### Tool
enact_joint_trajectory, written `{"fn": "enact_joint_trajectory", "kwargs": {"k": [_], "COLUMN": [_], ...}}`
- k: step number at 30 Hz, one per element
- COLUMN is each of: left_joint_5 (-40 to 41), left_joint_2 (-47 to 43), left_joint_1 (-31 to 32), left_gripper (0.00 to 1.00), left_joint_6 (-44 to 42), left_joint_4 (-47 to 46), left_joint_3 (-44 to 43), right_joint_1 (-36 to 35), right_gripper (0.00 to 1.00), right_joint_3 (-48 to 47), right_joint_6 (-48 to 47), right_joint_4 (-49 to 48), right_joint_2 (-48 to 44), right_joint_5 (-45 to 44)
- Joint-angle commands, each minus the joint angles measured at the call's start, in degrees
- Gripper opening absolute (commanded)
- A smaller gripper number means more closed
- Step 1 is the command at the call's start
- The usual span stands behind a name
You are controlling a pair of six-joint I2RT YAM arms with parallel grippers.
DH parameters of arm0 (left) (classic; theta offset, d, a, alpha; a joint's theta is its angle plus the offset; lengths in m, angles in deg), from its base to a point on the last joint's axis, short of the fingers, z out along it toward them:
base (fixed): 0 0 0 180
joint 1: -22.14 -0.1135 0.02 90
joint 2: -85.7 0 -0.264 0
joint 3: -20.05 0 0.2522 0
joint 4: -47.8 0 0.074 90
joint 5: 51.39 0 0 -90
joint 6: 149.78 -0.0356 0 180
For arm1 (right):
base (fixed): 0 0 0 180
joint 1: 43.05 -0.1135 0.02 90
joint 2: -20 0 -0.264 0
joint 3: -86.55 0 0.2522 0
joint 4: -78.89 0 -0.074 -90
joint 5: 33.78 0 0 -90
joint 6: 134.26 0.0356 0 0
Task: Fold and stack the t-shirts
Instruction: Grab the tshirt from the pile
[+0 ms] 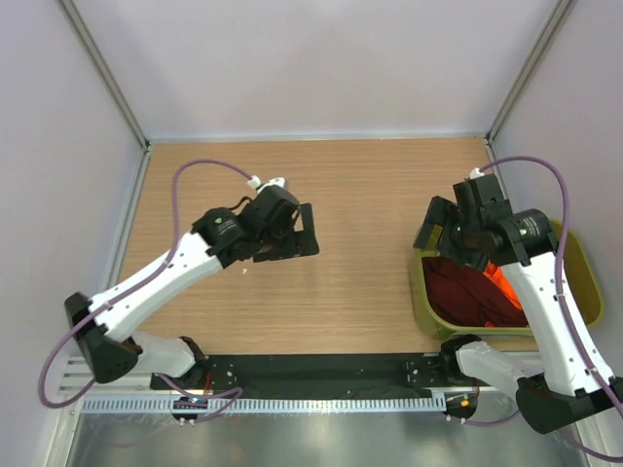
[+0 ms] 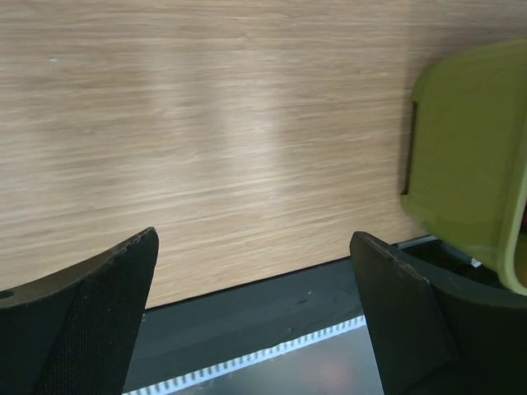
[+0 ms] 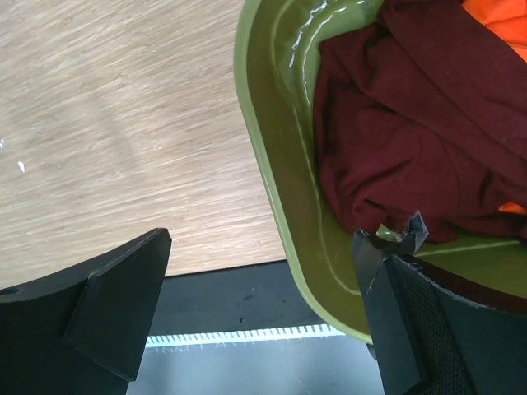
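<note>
Next, I move my right gripper to the bright orange t-shirt (image 1: 503, 280) (image 3: 504, 23) beside the dark maroon t-shirt in the olive-green tub and close it there.
The dark maroon t-shirt (image 1: 465, 284) lies crumpled in the olive-green tub (image 1: 422, 292) at the right, with the bright orange t-shirt (image 1: 502, 280) beside it, partly under my right arm. In the right wrist view the maroon shirt (image 3: 412, 123) fills the tub (image 3: 272, 164) and the orange shirt (image 3: 498, 20) shows at the top right corner. My right gripper (image 1: 438, 233) (image 3: 263, 243) is open and empty, hovering over the tub's left rim. My left gripper (image 1: 302, 238) (image 2: 254, 239) is open and empty above bare wood at mid-table.
The wooden table (image 1: 360, 195) has white walls on three sides. A black strip and a metal rail (image 1: 321, 372) run along the near edge. The tub's outer wall shows at the right of the left wrist view (image 2: 469, 164).
</note>
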Motion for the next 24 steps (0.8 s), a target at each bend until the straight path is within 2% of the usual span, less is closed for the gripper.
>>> {"fn": "enact_joint_trajectory", "kwargs": {"k": [1,5,6,7,10,13,14,18,22,24], "left_joint_5": [2.8,-4.6,-8.4,-10.0,-15.5,-16.9,-17.1,-17.5,-18.0,-18.3], "left_joint_2": [-11.7,-17.9,-18.5,-18.8,-17.5,-14.7,-14.2,-13.5,-15.7,-16.1], "left_joint_1": [-2.5,-11.1,-12.6,-14.1,-17.6,-18.3,-18.3,-18.6,-18.8,-18.7], "left_gripper": [1.0,0.99,0.98,0.95,0.91,0.87,0.86,0.82,0.82,0.82], "left_joint_6": [-4.7,-8.9,-9.7,-10.5,-15.3,-21.4,-24.2,-29.1,-31.7,-32.5], "left_joint_4": [-2.5,-5.5,-5.5,-5.3,-2.7,0.5,1.5,3.6,1.9,1.8], "left_joint_3": [4.7,9.9,10.8,10.9,8.9,5.3,4.6,4.1,6.3,6.7], "right_joint_1": [-0.1,0.0,0.1,0.3,3.0,12.7,19.7,29.6,32.5,34.0], "right_gripper": [1.0,0.93,0.87,0.84,0.79,0.75,0.72,0.63,0.56,0.48], "right_joint_3": [0.2,-4.6,-5.4,-6.4,-6.1,-4.3,-3.5,0.7,5.9,7.2], "right_joint_6": [2.7,4.8,4.9,5.2,4.0,-0.6,-1.7,-3.9,-3.0,-3.2], "right_joint_4": [10.3,10.7,10.9,12.8,14.9,12.3,11.4,6.8,0.4,-1.9], "right_joint_2": [-2.4,-1.5,-0.6,0.2,2.4,2.8,2.9,4.8,7.3,8.3], "right_joint_5": [-2.7,-6.7,-8.1,-12.5,-16.5,-14.2,-12.0,-8.1,-9.5,-10.7]}}
